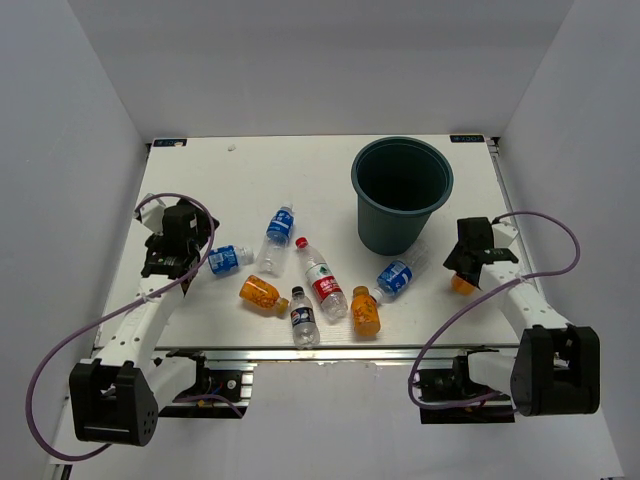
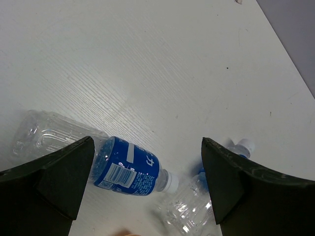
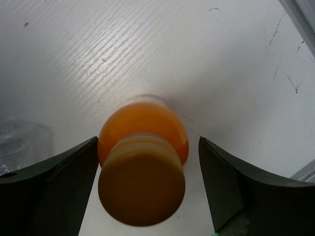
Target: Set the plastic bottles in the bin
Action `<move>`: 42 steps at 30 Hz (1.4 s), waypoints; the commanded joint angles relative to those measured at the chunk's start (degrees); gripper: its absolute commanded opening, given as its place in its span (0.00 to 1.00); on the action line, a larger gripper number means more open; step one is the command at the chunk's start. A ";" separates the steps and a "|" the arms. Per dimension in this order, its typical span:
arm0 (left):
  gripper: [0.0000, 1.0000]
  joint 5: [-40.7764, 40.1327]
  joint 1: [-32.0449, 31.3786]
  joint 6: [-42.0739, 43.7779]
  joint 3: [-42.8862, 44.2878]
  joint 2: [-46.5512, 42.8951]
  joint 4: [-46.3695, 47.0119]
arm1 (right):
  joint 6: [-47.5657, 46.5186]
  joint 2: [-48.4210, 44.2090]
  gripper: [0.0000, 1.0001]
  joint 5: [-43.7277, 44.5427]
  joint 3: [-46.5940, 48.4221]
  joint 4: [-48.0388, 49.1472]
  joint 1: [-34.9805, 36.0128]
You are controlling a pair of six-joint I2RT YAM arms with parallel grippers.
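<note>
The label's edge [image 1: 211,262] [image 2: 105,158], beside the clear body of the blue-label bottle that lies below my left gripper, will be gripped by that gripper as it closes.
The bin [image 1: 400,192], a dark teal bucket, stands upright at the back right. My left gripper [image 1: 178,258] is open above a clear blue-label bottle [image 1: 230,258] lying on the table; in the left wrist view that bottle [image 2: 128,169] lies between my open jaws [image 2: 147,182], with a second clear bottle [image 2: 197,206] by the right finger [image 2: 246,187]. My right gripper [image 1: 466,268] is open on either side of an upright stubby orange bottle [image 1: 462,283]. In the right wrist view the orange bottle [image 3: 142,167] stands between the fingers [image 3: 147,187], untouched.
Lying mid-table are another blue-label bottle [image 1: 279,226], a third one [image 1: 397,277] next to the bin, the red-label bottle [image 1: 322,278], the dark-label bottle [image 1: 303,315] and two orange bottles [image 1: 258,292] [image 1: 366,310]. The table's right edge [image 3: 300,19] is close to my right gripper.
</note>
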 commanded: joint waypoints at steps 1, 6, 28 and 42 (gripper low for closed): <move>0.98 -0.40 0.29 0.25 -0.23 -0.29 0.74 | -2.05 0.93 0.83 0.33 -1.67 7.10 -0.31; 0.98 -0.93 0.29 0.16 0.12 0.33 0.21 | -2.07 0.06 0.51 1.11 -1.41 6.41 -0.31; 0.98 -3.30 0.29 -3.00 2.49 4.02 -4.18 | -11.20 -5.93 0.41 -33.47 32.07 15.26 0.91; 0.98 -3.83 0.29 -15.57 0.56 1.83 -14.55 | -17.01 9.90 0.89 -27.98 34.01 22.66 16.03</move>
